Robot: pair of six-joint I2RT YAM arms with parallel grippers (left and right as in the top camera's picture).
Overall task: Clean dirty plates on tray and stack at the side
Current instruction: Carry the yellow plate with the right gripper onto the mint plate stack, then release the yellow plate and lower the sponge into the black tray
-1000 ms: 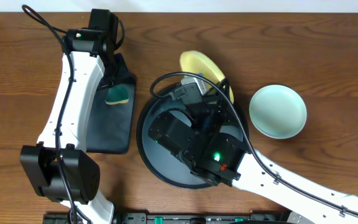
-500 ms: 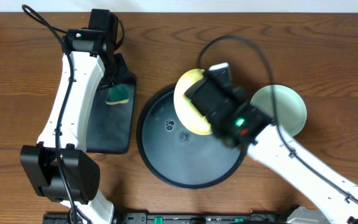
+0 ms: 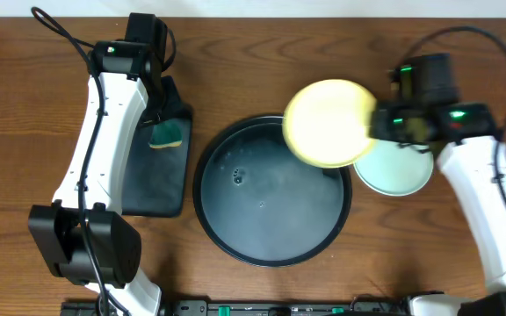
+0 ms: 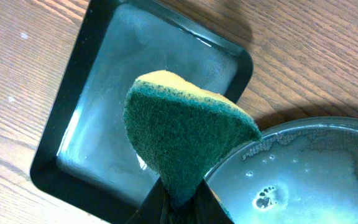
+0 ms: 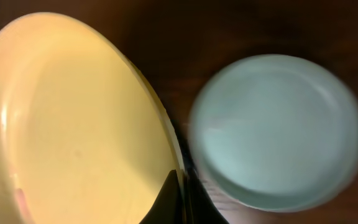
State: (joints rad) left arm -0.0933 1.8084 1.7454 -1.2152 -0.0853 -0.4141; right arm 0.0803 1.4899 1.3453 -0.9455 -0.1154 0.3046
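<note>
My right gripper needs to put the pale yellow plate down and let go of it on top of the mint-blue plate [image 3: 393,158] [image 5: 278,132] beside the round black tray.
The round black tray [image 3: 235,228] sits mid-table, wet and holding no plates; it also shows in the left wrist view [image 4: 328,180]. My right gripper [image 3: 374,123] is shut on the rim of the pale yellow plate [image 3: 328,123] and holds it raised over the tray's far right edge; in the right wrist view the yellow plate [image 5: 73,118] fills the left. A mint-blue plate [image 3: 402,171] lies on the table right of the tray, also in the right wrist view [image 5: 278,130]. My left gripper [image 3: 163,123] is shut on a green and yellow sponge [image 4: 179,137] over the rectangular tray.
A smaller black rectangular tray [image 3: 156,180] lies left of the round tray; it also shows in the left wrist view [image 4: 92,99]. Cables hang from both arms. The table is dark wood.
My right arm has swung from over the round tray to the right, carrying the yellow plate up and rightward toward the mint-blue plate. The left arm has not moved.
</note>
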